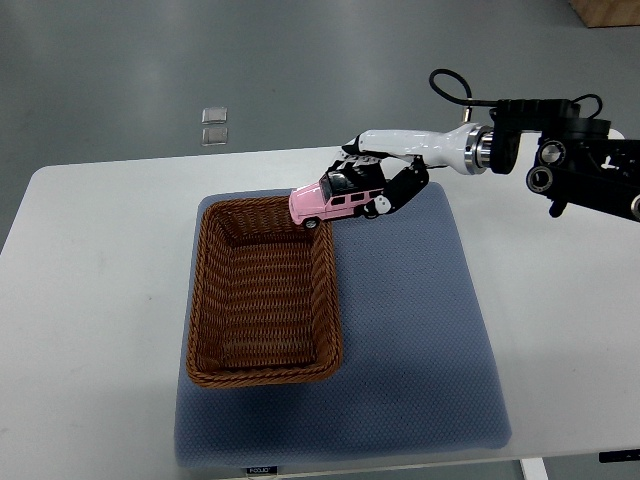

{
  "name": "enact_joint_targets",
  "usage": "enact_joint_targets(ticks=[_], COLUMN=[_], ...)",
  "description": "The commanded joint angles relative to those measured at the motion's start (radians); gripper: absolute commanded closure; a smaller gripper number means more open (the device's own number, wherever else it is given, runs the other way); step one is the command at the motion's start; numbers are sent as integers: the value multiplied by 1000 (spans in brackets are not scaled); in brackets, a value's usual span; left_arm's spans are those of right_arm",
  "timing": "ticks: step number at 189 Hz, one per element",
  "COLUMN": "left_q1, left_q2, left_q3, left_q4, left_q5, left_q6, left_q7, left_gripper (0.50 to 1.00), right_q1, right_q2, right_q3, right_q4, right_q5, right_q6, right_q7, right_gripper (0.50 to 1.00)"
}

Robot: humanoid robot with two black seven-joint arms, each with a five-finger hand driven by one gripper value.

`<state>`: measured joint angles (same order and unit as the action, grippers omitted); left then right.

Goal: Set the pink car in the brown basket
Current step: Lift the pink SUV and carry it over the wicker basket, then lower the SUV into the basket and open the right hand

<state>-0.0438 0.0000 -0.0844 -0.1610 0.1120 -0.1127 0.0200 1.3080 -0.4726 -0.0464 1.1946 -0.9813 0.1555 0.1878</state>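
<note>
My right gripper is going to let go of the pink car on the middle of the brown basket's woven bottom (269, 288). The car now hangs above the basket's far corner.
A pink toy car (328, 200) with a black roof is held in my right hand (378, 180), whose arm comes in from the right edge. The fingers are curled around the car's rear end. The car hangs tilted, nose down to the left, just above the far right corner of the brown wicker basket (326, 300). The basket is rectangular and has nothing in it. It stands on the left part of a blue-grey mat (420, 330). My left arm does not show.
The mat lies on a white table (90, 300). Grey floor lies beyond the table's far edge, with two small clear squares (214, 125) on it. A brown box corner (605, 10) shows at the top right.
</note>
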Motion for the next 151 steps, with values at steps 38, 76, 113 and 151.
enact_joint_targets(ticks=[38,76,113,151], left_q1=[-1,-2,-1,-1], left_q2=[0,0,0,0], left_q3=[0,0,0,0], left_q4=[-5,-6,-6,-5], left_q5=[0,0,0,0], left_q6=[-1,-1,-1,-1], left_q7=[0,0,0,0], left_gripper=[500,500,500,500], right_q1=[19,-4,-39,-67], right_q2=[241,330,359,374], right_q3=[-84,-109,-133,-133], right_q4=[-139,-205,-231,-251], right_q5=[6,3,-8,-11], right_q6=[-8,-11,-37,-56], right_q7=[-1,-2,-4,-4], right_gripper=[1000,1000,1000,1000])
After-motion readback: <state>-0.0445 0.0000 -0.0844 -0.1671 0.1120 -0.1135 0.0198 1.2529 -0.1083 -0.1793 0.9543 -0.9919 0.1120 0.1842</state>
